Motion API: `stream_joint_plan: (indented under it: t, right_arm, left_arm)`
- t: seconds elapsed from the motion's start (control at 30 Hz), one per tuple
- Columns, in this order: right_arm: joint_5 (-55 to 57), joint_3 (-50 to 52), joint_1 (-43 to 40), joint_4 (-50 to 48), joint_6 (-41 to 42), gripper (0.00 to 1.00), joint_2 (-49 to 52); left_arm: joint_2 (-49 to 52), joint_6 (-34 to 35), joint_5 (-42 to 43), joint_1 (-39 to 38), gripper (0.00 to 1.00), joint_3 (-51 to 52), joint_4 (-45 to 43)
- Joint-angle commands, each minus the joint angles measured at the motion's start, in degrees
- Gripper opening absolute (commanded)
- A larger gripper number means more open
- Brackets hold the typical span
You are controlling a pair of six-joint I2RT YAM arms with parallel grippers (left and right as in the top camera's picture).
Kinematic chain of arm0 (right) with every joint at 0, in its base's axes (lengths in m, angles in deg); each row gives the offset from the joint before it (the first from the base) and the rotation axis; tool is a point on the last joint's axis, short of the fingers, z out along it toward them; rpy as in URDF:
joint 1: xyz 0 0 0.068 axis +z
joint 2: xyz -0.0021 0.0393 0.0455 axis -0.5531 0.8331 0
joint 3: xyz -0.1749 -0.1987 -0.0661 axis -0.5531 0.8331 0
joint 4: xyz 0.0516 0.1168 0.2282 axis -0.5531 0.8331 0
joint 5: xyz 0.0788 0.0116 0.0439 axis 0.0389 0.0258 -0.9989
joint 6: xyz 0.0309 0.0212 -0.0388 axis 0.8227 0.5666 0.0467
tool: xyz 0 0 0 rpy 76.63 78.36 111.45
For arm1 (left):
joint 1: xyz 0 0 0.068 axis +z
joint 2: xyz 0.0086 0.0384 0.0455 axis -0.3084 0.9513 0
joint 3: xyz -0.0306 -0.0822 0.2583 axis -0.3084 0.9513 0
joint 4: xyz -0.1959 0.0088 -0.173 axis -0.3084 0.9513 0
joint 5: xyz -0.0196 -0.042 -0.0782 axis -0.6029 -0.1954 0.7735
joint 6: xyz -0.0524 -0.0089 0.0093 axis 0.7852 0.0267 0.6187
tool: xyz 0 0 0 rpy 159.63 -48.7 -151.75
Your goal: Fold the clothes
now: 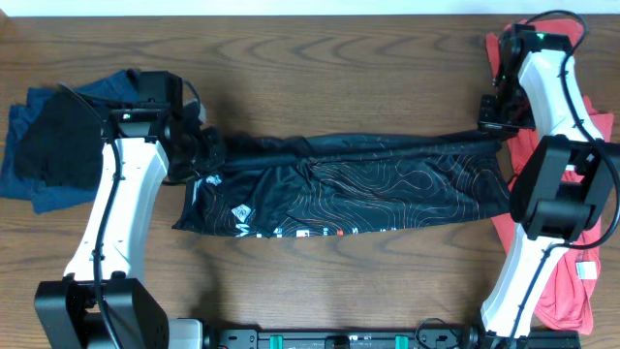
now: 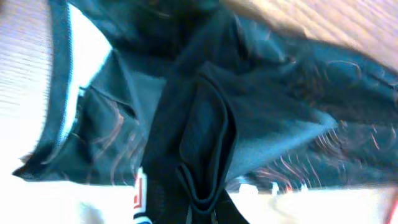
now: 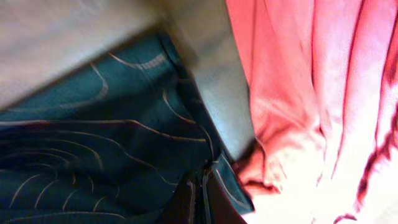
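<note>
Next, I let go of the fold on the black jersey (image 1: 236,190) just behind its white logo with my left gripper, laying it flat.
The black jersey (image 1: 358,189) with thin orange contour lines hangs stretched across the table between my two grippers, its lettered hem toward the front. My left gripper (image 1: 211,147) is shut on the jersey's left end. In the left wrist view its dark fingers pinch bunched jersey fabric (image 2: 298,106) at the gripper (image 2: 200,211). My right gripper (image 1: 496,131) is shut on the jersey's right end. The right wrist view shows the gripper (image 3: 200,206) clamped on the jersey's edge (image 3: 93,137), right beside the coral-red garment (image 3: 298,93). That coral-red garment (image 1: 562,276) lies under the right arm.
A folded blue piece (image 1: 24,179) with a plain black piece (image 1: 58,145) on it lies at the far left, beside the left arm. The wooden table (image 1: 339,78) shows behind and in front of the jersey. The arm bases stand at the front edge.
</note>
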Motion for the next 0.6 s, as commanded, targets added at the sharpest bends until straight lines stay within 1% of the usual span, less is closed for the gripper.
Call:
stream_joint_plan:
  t: [0.0,0.03,0.1,0.23,0.33,0.57]
  right_arm:
    - [1.90,-0.17,-0.59,1.73,0.42,0.02,-1.86]
    - [1.90,-0.17,-0.57,2.56,0.42,0.03,-1.86]
    - [1.90,-0.17,-0.57,4.02,0.42,0.03,-1.86]
    - [1.90,-0.17,-0.50,5.70,0.39,0.04,-1.86]
    - [1.90,-0.15,-0.42,6.88,0.39,0.05,-1.86]
    - [1.92,0.15,-0.42,8.72,0.39,0.06,-1.86]
  left_arm:
    - [-1.29,-6.16,8.11,-0.02,0.06,0.17,3.02]
    - [-1.49,-6.54,8.07,-0.02,0.06,0.17,4.39]
    - [-1.70,-6.47,5.38,-0.02,0.06,0.17,7.13]
    - [-1.77,-5.53,-3.30,-0.02,0.06,0.15,10.86]
    - [-1.77,-5.11,-9.20,-0.02,0.06,0.17,11.23]
    - [-1.70,-5.11,-9.66,-0.02,0.06,1.44,10.14]
